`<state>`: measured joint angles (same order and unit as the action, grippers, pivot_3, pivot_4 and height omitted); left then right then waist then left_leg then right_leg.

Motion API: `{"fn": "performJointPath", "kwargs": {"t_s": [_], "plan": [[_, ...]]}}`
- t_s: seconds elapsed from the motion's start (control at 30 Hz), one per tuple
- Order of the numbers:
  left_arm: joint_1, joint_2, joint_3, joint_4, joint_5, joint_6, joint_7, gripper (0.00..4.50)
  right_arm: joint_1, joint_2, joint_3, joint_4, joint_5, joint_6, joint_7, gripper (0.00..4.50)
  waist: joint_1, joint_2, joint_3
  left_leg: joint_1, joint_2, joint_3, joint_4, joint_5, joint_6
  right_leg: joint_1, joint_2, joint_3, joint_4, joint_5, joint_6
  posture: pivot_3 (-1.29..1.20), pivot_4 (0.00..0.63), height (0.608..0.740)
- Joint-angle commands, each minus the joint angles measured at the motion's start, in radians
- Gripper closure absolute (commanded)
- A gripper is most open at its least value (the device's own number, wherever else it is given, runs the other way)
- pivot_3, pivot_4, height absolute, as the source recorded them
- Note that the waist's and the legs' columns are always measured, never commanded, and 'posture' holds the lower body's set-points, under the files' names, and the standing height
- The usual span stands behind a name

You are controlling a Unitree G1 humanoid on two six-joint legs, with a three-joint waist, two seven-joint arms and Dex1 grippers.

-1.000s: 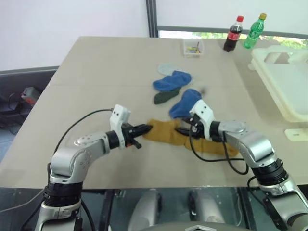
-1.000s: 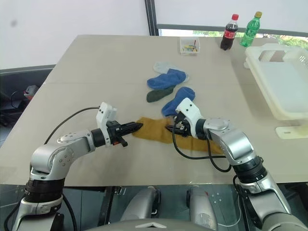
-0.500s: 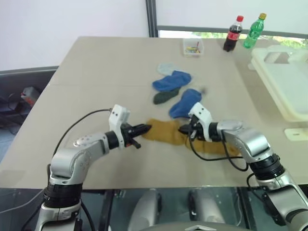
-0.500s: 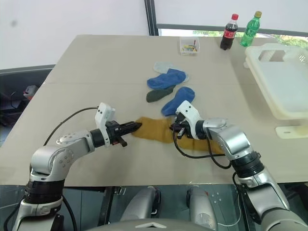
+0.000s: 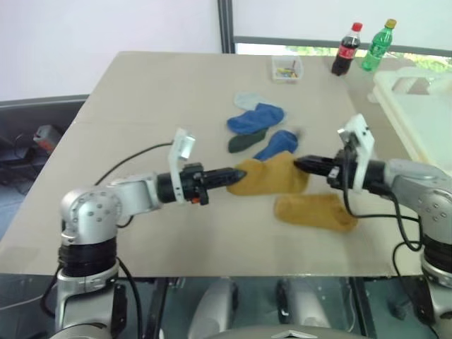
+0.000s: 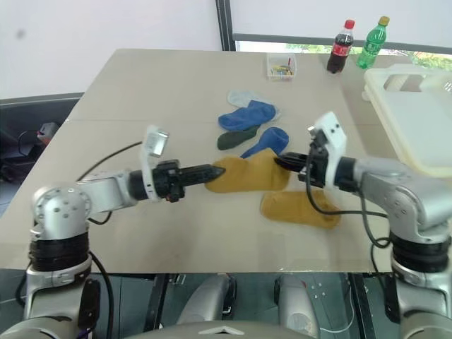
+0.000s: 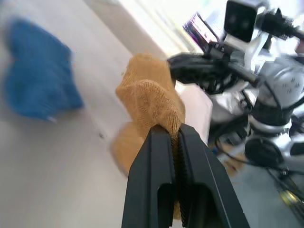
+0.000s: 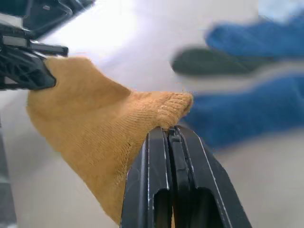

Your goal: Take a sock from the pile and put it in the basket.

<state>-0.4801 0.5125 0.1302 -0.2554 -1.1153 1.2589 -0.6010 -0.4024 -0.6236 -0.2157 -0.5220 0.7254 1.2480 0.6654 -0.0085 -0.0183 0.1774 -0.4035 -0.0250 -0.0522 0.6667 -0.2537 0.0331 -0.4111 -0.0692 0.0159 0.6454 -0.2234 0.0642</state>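
Note:
I should let go of the mustard-yellow sock with my right gripper on top of the second mustard sock [image 5: 314, 210] that lies flat on the table.
A mustard-yellow sock [image 5: 272, 176] hangs stretched above the table between my two grippers. My left gripper [image 5: 236, 174] is shut on its left end, and the left wrist view shows the knit pinched at the fingertips [image 7: 175, 130]. My right gripper [image 5: 300, 166] is shut on its right end [image 8: 168, 133]. A second mustard sock [image 5: 314, 212] lies flat on the table just below. Behind them sits the rest of the pile: blue socks [image 5: 256, 119], a dark green one [image 5: 246, 141] and a pale one [image 5: 244, 100]. The cream-white basket [image 6: 417, 106] stands at the table's right edge.
A small clear plastic box [image 5: 285, 68] sits at the back of the table. A cola bottle [image 5: 345, 48] and a green bottle [image 5: 378, 44] stand beside it. Black cables trail from both wrists. The table's front edge runs just below my arms.
My right gripper shut on the mustard sock. Both grippers rose and the right one swung right, lifting and stretching the sock. A second mustard sock stayed on the table.

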Motion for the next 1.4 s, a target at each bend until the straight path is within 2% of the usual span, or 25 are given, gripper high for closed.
{"fn": "performJointPath", "kwargs": {"t_s": [0.03, 0.23, 0.57, 0.83, 1.17, 1.2, 1.23, 1.27, 1.33, 1.4], "plan": [[-0.029, -0.051, -0.114, 0.036, 0.088, -0.054, -0.009, 4.50, 0.092, -0.057, -0.106, -0.092, 0.028, 0.019, -0.027, 4.41, 0.002, 0.000, 0.000, 0.000, 0.000, 0.000, 0.000, 0.000, 0.000, 0.000, 0.000, 0.000, 0.000, 0.000, 0.000, 0.00, 0.150, 0.740], [-0.055, -0.163, -0.254, 0.117, 0.217, -0.109, -0.005, 4.50, 0.244, -0.106, -0.184, -0.155, 0.024, 0.014, -0.085, 4.41, -0.005, 0.000, 0.000, 0.002, 0.001, 0.003, 0.000, 0.000, 0.000, 0.000, 0.001, 0.003, 0.000, 0.000, 0.000, 0.00, 0.150, 0.740], [-0.062, -0.209, -0.336, 0.143, 0.383, -0.195, 0.000, 4.50, 0.367, -0.125, -0.215, -0.191, 0.029, -0.027, -0.122, 4.41, 0.003, 0.000, 0.000, 0.001, 0.001, 0.004, 0.001, 0.000, 0.000, 0.000, 0.001, 0.003, 0.000, 0.000, 0.000, 0.00, 0.150, 0.740], [-0.054, -0.238, -0.342, 0.134, 0.411, -0.188, -0.005, 4.50, 0.399, -0.128, -0.180, -0.174, 0.004, -0.075, -0.149, 4.41, 0.004, 0.000, 0.000, 0.001, 0.001, 0.003, 0.001, 0.000, 0.000, 0.000, 0.001, 0.003, 0.000, 0.000, 0.001, 0.00, 0.150, 0.740], [-0.057, -0.265, -0.349, 0.159, 0.435, -0.156, -0.004, 4.50, 0.422, -0.155, -0.010, -0.031, -0.134, -0.226, -0.114, 4.41, 0.003, 0.000, 0.000, 0.001, 0.001, 0.003, 0.001, 0.000, 0.000, 0.000, 0.002, 0.003, 0.000, 0.000, 0.001, 0.00, 0.150, 0.740], [-0.053, -0.266, -0.349, 0.158, 0.431, -0.150, -0.010, 3.78, 0.426, -0.162, 0.011, -0.019, -0.154, -0.245, -0.110, 4.50, 0.002, 0.000, 0.000, 0.001, 0.001, 0.003, 0.001, 0.000, 0.000, 0.000, 0.002, 0.003, 0.000, 0.000, 0.001, 0.00, 0.150, 0.740], [-0.048, -0.268, -0.345, 0.155, 0.427, -0.148, -0.015, 3.48, 0.428, -0.162, 0.027, -0.005, -0.166, -0.264, -0.103, 4.50, 0.002, 0.000, 0.000, 0.001, 0.001, 0.003, 0.001, 0.000, 0.000, 0.000, 0.002, 0.003, 0.000, 0.000, 0.001, 0.00, 0.150, 0.740], [-0.043, -0.270, -0.342, 0.154, 0.428, -0.149, -0.014, 3.08, 0.429, -0.160, 0.036, 0.003, -0.173, -0.276, -0.100, 3.95, 0.002, 0.000, 0.000, 0.001, 0.001, 0.003, 0.001, 0.000, 0.000, 0.000, 0.002, 0.003, 0.000, 0.000, 0.001, 0.00, 0.150, 0.740], [-0.035, -0.266, -0.337, 0.150, 0.439, -0.159, -0.011, 2.22, 0.432, -0.153, 0.041, -0.001, -0.185, -0.298, -0.103, 3.33, 0.003, 0.000, 0.000, 0.001, 0.001, 0.003, 0.001, 0.000, 0.000, 0.000, 0.002, 0.003, 0.000, 0.000, 0.001, 0.00, 0.150, 0.740], [-0.013, -0.237, -0.316, 0.119, 0.431, -0.161, -0.024, 1.70, 0.443, -0.143, 0.011, -0.025, -0.204, -0.326, -0.125, 2.77, 0.001, 0.000, 0.000, 0.001, 0.001, 0.003, 0.001, 0.000, 0.000, 0.001, 0.002, 0.003, 0.000, 0.000, 0.001, 0.00, 0.150, 0.740]]}}
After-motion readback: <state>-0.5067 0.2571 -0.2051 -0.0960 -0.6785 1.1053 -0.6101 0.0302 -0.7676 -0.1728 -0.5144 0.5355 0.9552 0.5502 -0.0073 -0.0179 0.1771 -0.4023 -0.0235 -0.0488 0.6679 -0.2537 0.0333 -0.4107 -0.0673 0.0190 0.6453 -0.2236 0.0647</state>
